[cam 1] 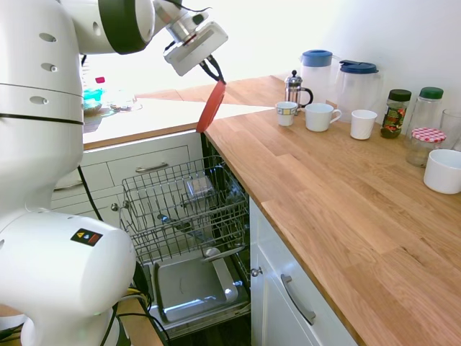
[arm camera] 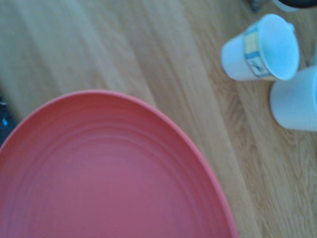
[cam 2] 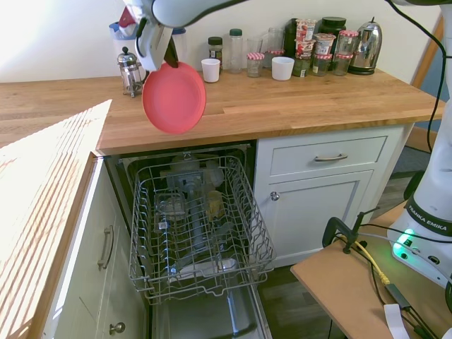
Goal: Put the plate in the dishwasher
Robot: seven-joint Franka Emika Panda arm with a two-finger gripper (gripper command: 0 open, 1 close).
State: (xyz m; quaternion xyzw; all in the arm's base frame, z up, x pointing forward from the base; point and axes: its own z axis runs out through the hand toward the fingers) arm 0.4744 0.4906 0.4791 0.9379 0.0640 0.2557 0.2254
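Observation:
Next, my gripper releases the coral-red plate in the grey wire rack (cam 1: pixel 155 205) next to the clear container.
The coral-red plate (cam 1: pixel 212 107) (cam 2: pixel 174 98) hangs on edge in the air above the counter's corner, over the open dishwasher. My gripper (cam 1: pixel 213 71) (cam 2: pixel 167 56) is shut on the plate's upper rim. In the wrist view the plate (arm camera: pixel 104 173) fills the lower left, with wooden counter behind it. The dishwasher's grey wire rack (cam 1: pixel 184 209) (cam 2: pixel 198 226) is pulled out below, holding a few items. Its steel inner door panel (cam 1: pixel 191 288) lies open beneath the rack.
Mugs (cam 1: pixel 321 116) (arm camera: pixel 260 48), a French press (cam 1: pixel 294 88) (cam 2: pixel 128 70), jugs (cam 1: pixel 357 86) and jars (cam 2: pixel 311 49) stand along the back of the wooden counter (cam 1: pixel 338 209). White drawers (cam 2: pixel 328 157) flank the dishwasher.

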